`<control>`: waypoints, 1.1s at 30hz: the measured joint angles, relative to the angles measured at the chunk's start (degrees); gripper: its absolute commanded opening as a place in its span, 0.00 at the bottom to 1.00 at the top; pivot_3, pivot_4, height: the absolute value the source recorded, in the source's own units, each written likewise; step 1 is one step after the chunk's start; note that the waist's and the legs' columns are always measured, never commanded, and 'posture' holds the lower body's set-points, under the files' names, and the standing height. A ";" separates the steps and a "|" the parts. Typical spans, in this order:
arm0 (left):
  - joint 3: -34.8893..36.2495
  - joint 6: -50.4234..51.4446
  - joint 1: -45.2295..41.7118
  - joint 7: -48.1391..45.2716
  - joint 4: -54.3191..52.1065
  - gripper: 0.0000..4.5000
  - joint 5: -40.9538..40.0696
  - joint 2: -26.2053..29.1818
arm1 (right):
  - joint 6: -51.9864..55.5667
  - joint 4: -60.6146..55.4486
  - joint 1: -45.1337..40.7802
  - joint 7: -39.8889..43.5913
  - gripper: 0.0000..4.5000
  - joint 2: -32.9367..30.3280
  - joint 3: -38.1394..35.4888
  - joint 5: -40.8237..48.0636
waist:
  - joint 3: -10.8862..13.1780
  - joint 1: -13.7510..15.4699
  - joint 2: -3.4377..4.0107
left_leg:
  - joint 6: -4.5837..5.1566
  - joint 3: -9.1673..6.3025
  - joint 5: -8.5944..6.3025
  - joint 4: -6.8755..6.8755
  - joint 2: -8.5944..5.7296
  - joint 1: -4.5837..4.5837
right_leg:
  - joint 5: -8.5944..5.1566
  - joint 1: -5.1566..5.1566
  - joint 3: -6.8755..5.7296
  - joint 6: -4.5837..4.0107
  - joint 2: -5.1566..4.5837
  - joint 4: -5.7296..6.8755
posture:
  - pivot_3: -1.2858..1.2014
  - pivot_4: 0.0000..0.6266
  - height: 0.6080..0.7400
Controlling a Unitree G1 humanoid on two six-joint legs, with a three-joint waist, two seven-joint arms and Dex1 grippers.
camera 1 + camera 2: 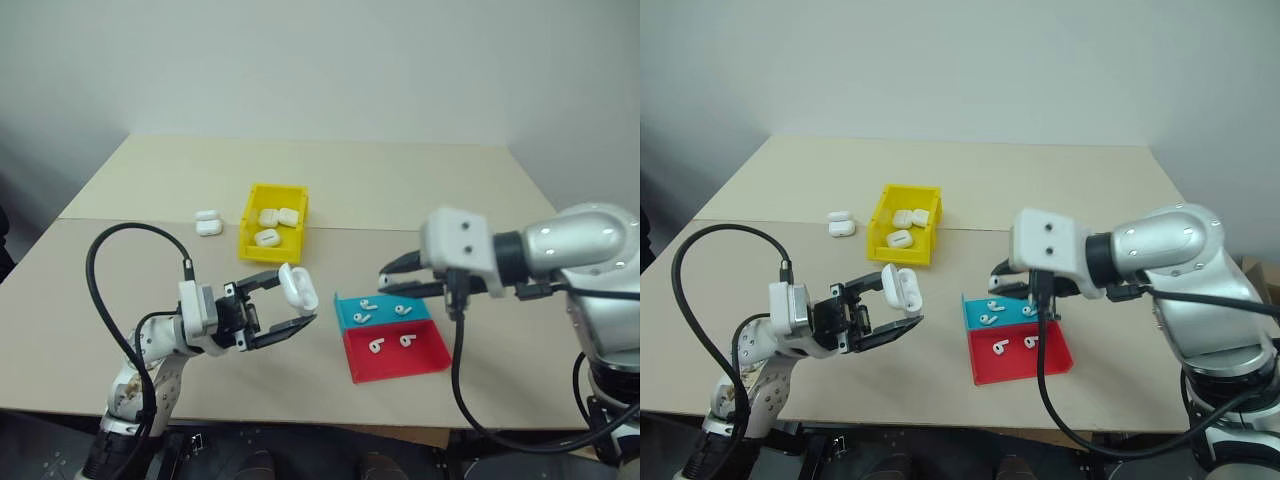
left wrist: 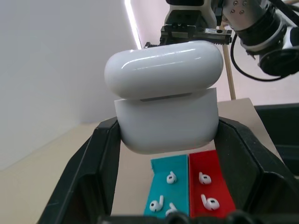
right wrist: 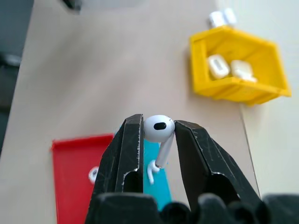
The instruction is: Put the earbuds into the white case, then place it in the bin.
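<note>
The earbud, now hanging over the trays, will be released by my right gripper inside the open white case, held up (image 1: 345, 269) near the blue tray.
My left gripper (image 1: 297, 300) is shut on a white case (image 1: 298, 287), held above the table with its lid hinged open; the left wrist view shows the case (image 2: 166, 107) pinched between both black fingers. My right gripper (image 1: 388, 276) hangs over the trays, facing the case, and is shut on one earbud (image 3: 158, 129), stem hanging down. More earbuds (image 1: 364, 316) lie in the blue tray and two (image 1: 376, 346) in the red tray. The yellow bin (image 1: 270, 252) stands behind the left gripper with three white cases (image 1: 267, 237) inside.
The blue tray (image 1: 420, 305) sits behind the red tray (image 1: 440, 360) near the front edge, under my right gripper. One more white case lies open on the table left of the bin. The table runs on behind the bin to a white wall.
</note>
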 measured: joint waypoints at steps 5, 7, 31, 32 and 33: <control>-0.11 4.69 -2.45 0.52 -0.56 0.61 -3.36 -1.13 | 5.73 0.46 -4.32 -7.62 0.29 5.87 -10.58 10.71 | 0.00 0.10 0.00 | 0.00 -0.04 0.00 0.00 0.00 -0.08 | 0.01 -0.01 -0.06 0.01 0.00 -0.03 | 0.52 0.24 1.00; -0.47 6.73 -3.62 0.39 -0.70 0.61 -4.47 -1.35 | 6.13 0.52 -4.72 -10.06 0.29 8.20 -13.86 14.97 | 0.00 0.11 0.00 | 0.00 -0.07 0.00 0.01 -0.01 -0.11 | 0.01 -0.01 -0.09 0.01 0.00 -0.03 | 0.52 0.24 1.00; -2.91 15.27 -15.34 -8.91 -1.21 0.61 -11.25 -5.95 | -13.02 0.29 5.46 -22.57 0.29 16.65 -11.40 38.85 | 0.00 -0.13 0.01 | 0.02 -0.18 0.00 0.01 -0.02 -0.18 | 0.02 -0.02 -0.12 0.04 0.04 -0.07 | 0.52 0.24 1.00; -2.91 15.32 -15.37 -9.01 -1.21 0.61 -11.24 -5.99 | -13.86 0.29 5.64 -22.60 0.29 16.44 -10.83 38.85 | 0.00 -0.12 0.01 | 0.01 -0.18 0.00 0.01 -0.01 -0.18 | 0.02 -0.02 -0.12 0.04 0.04 -0.07 | 0.52 0.24 1.00; -2.91 15.32 -15.37 -9.15 -1.18 0.61 -11.20 -6.01 | -14.47 0.28 5.90 -22.60 0.29 16.36 -10.39 38.84 | 0.00 -0.12 0.01 | 0.01 -0.18 0.00 0.01 -0.01 -0.18 | 0.02 -0.02 -0.13 0.04 0.04 -0.07 | 0.52 0.24 1.00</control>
